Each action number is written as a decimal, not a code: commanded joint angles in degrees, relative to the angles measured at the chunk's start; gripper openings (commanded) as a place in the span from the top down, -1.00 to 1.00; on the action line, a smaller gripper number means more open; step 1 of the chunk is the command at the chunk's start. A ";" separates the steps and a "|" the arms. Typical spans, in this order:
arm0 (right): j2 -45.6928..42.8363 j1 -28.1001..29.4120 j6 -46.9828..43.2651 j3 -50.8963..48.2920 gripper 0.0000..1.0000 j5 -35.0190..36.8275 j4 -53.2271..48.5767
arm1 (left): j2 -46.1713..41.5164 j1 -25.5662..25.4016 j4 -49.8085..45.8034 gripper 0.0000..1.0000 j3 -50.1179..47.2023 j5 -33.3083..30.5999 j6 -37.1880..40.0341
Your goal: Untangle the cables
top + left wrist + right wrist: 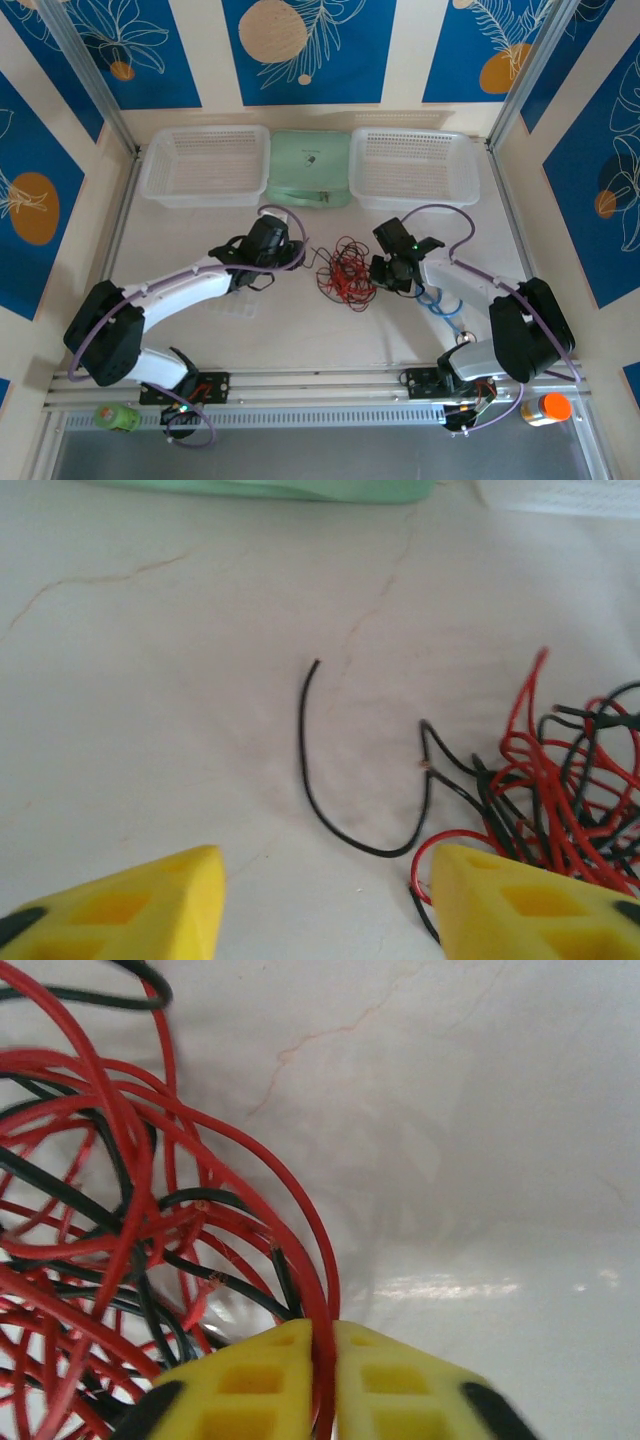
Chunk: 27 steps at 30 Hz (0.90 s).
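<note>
My right gripper has only the red cable at the heap's edge, so it should open and take strands of cable further in before [145, 1225] my left gripper joins.
The cables [345, 272] lie as a tangled heap of red and black strands in the middle of the table. My left gripper [297, 256] is at the heap's left side. In the left wrist view it [327, 880] stands open with bare table between its yellow fingers [150, 900]. A loose black strand [305, 770] curls just ahead, and the red-and-black tangle [560, 780] lies by the right finger. My right gripper [380, 270] is at the heap's right edge. In the right wrist view it [323, 1345] is shut on a red cable [300, 1210] that runs out of the tangle [110, 1210].
Two white mesh baskets [205, 165] [415, 165] stand at the back with a pale green case [310, 168] between them. A light blue coiled cable [440, 305] lies under the right arm. An orange bottle [547, 408] and a green item [118, 416] sit at the near corners.
</note>
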 commanded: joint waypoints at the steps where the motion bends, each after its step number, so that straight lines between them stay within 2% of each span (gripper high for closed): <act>1: -1.18 0.39 -0.43 3.19 0.32 -2.40 -2.05 | 2.38 -0.14 3.94 -0.34 2.52 8.28 0.21; 5: -4.25 -0.51 -0.62 4.94 -0.04 -1.16 -4.99 | 6.94 -1.93 4.08 -0.47 6.87 14.75 1.38; 9: -6.79 -2.02 -0.98 4.24 -0.28 -3.00 -3.63 | 12.57 -3.80 3.27 -0.50 11.23 20.05 1.34; 11: -6.57 -3.32 -1.25 3.41 -0.37 -6.32 -0.55 | 15.39 -5.04 1.72 -0.50 13.27 21.30 1.53; 15: -2.04 -5.06 -2.03 3.99 -0.40 -12.31 4.20 | 18.26 -6.66 -1.78 -0.51 14.44 20.22 1.87; 21: 7.35 -3.52 -2.43 6.68 -0.40 -13.21 4.85 | 16.24 -7.15 -3.29 -0.52 9.47 17.35 0.93; 27: 12.43 -0.68 -1.24 5.86 -0.36 -11.17 4.90 | 18.06 -7.55 1.18 -0.50 4.21 15.30 -1.70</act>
